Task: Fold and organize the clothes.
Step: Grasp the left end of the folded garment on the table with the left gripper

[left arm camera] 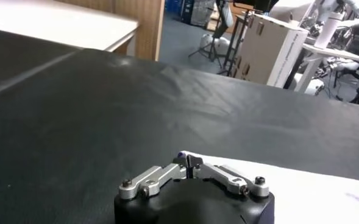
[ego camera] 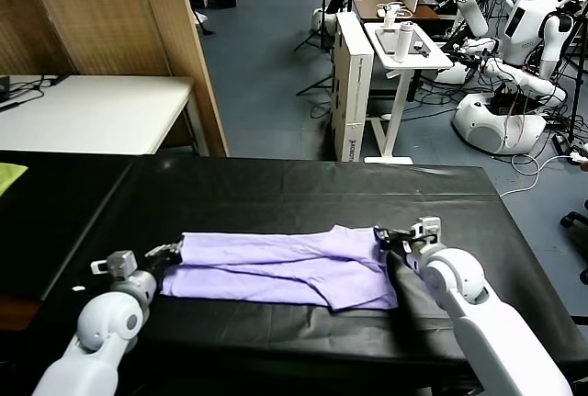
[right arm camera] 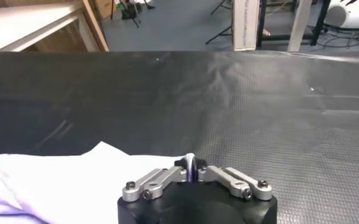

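My left gripper pinches only a sliver at the T-shirt's far corner; it should open and grab a deeper fold of the T-shirt's end [ego camera: 193, 254] before pulling.
The clothes are one pale lavender T-shirt [ego camera: 276, 267], lying as a long folded band across the black table [ego camera: 303, 194]. My left gripper [ego camera: 171, 251] sits at the band's left end. In the left wrist view the gripper [left arm camera: 188, 162] is shut, with a sliver of the T-shirt [left arm camera: 289, 189] pinched between its tips. My right gripper [ego camera: 391, 240] sits at the band's right end. The right wrist view shows that gripper [right arm camera: 190, 165] shut on a thin fold of the T-shirt [right arm camera: 75, 185].
A yellow-green cloth scrap [ego camera: 9, 175] lies at the far left edge. Behind the black table stand a white table [ego camera: 92, 111] and a wooden partition [ego camera: 110, 10]. A white cart [ego camera: 404, 47] and other robots [ego camera: 514, 65] stand on the floor beyond.
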Tool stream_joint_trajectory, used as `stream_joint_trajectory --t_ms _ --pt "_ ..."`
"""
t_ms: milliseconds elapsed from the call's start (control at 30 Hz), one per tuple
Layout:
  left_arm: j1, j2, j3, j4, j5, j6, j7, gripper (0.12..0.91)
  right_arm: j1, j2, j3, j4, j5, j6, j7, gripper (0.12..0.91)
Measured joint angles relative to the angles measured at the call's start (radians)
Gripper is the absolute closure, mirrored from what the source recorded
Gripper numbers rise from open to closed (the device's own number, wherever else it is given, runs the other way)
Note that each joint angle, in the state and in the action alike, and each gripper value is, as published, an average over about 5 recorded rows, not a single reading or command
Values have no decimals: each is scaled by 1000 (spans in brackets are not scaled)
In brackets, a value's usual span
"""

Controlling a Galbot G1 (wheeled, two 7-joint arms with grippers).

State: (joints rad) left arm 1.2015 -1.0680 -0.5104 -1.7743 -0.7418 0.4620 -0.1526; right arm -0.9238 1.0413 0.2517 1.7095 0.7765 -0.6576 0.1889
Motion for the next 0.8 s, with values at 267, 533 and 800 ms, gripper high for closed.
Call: stream_joint_trajectory --t_ms 267,533,800 --pt "-52 0 12 40 -3 -4 1 885 -1 34 10 -17 -10 30 26 885" --pt "-107 1 30 85 -6 -7 1 884 -23 39 30 -7 -11 46 -23 805" --pt "-100 15 14 67 3 -11 9 579 -72 -8 66 52 -13 115 -89 353"
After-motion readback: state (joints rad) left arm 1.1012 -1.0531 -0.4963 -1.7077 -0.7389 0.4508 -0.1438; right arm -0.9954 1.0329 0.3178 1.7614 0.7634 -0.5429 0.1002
